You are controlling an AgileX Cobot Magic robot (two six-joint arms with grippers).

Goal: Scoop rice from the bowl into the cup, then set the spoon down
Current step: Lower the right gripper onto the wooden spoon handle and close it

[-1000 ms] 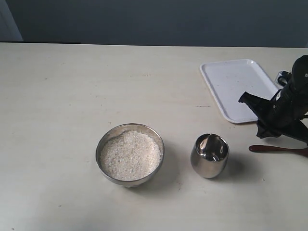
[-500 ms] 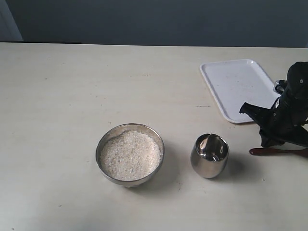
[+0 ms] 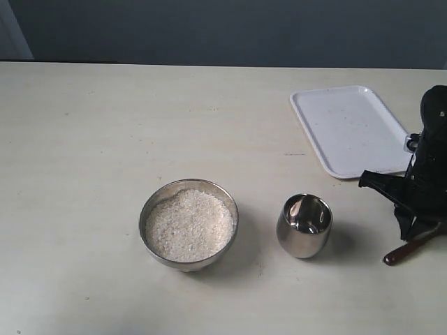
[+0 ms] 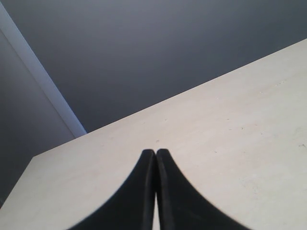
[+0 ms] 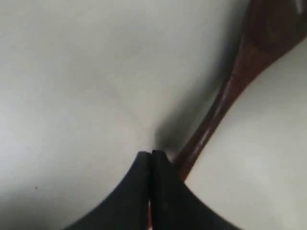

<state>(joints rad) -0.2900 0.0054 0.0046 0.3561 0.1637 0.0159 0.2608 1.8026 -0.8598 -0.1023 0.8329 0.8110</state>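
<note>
Next, I open my right gripper, turn it in line with the spoon and close it around its handle [image 3: 402, 253] before scooping, since the spoon's handle slants past the gripper's shut fingertips.
The steel bowl [image 3: 149, 209] holds rice [image 3: 188, 225] and stands at the table's front middle. To its right stands the shiny cup [image 3: 304, 236], upright. At the right edge my right gripper [image 3: 411, 234] is low over the table, shut and empty at the dark wooden spoon [image 3: 394, 256], whose handle end points toward the front left. In the right wrist view the spoon [image 5: 240, 62] runs out slantwise from under the closed right gripper [image 5: 151, 154], with a reddish sliver beneath the fingers. My left gripper [image 4: 155, 152] is shut with nothing in it, over bare table, and does not show in the exterior view.
A white tray [image 3: 349, 129] lies at the back right, just behind the right arm. The table's right edge is close to the right gripper. A dark wall stands behind the table.
The right gripper has come down and toward the front. The spoon, lying level on the table before, has swung so its handle end now sits nearer the front.
</note>
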